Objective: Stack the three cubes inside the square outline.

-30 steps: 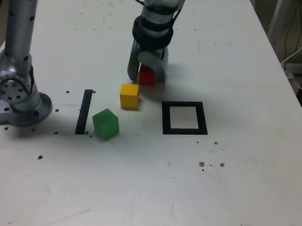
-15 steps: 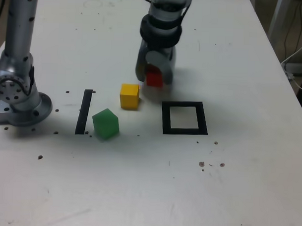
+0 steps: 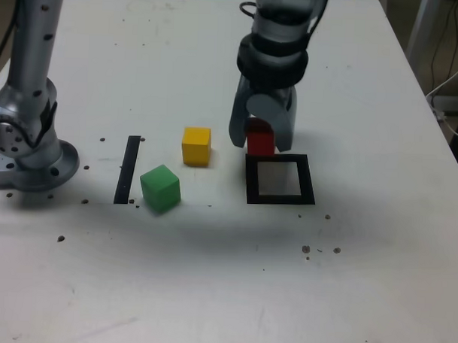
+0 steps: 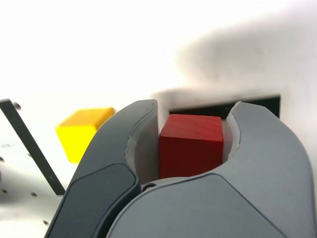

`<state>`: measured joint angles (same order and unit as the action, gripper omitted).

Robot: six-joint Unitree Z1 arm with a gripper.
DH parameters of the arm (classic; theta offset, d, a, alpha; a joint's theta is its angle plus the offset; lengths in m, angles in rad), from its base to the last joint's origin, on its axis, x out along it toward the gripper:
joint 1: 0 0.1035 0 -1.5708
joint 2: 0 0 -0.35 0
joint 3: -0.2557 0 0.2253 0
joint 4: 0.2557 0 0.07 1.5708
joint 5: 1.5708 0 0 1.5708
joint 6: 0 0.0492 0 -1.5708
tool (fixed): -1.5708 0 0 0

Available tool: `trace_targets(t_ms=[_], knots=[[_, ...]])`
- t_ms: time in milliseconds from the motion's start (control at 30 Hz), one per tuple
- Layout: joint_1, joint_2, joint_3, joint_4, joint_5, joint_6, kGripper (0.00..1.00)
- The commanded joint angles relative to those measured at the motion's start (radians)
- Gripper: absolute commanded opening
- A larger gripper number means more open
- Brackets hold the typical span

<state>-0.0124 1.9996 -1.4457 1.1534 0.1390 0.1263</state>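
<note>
Next, my gripper lets go of the red cube flat on the table, on the white middle of the square outline (image 3: 275, 178).
My gripper (image 3: 260, 141) is shut on the red cube (image 3: 260, 139) and holds it just above the far edge of the square outline (image 3: 280, 179). In the wrist view the red cube (image 4: 190, 144) sits clamped between the two grey fingers (image 4: 114, 163), with part of the square outline (image 4: 247, 103) showing beyond it. The yellow cube (image 3: 196, 146) rests on the table at the exterior view's left of the outline, and the yellow cube (image 4: 81, 131) also shows blurred in the wrist view. The green cube (image 3: 160, 188) lies nearer the camera, turned slightly.
A straight black strip (image 3: 127, 169) lies at the exterior view's left of the green cube. The arm's grey base (image 3: 27, 146) stands at the left edge of the white table. Small dark specks dot the table. Cables hang off the table's right side.
The gripper has carried the red cube toward the exterior view's right and nearer the camera, from behind the yellow cube to the far edge of the square outline. The yellow and green cubes stayed put.
</note>
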Motion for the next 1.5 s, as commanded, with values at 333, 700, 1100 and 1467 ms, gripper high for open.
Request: trace_targets(t_ms=[333,700,1100,1467], knots=[[-0.064,0.063,-0.062,0.054,-0.013,-0.120,0.31],[-0.086,0.093,-0.071,0.036,-0.018,-0.167,0.31],[-0.096,0.112,-0.072,0.002,-0.026,-0.166,0.44],[-0.096,0.115,-0.044,-0.020,-0.022,-0.160,0.98]])
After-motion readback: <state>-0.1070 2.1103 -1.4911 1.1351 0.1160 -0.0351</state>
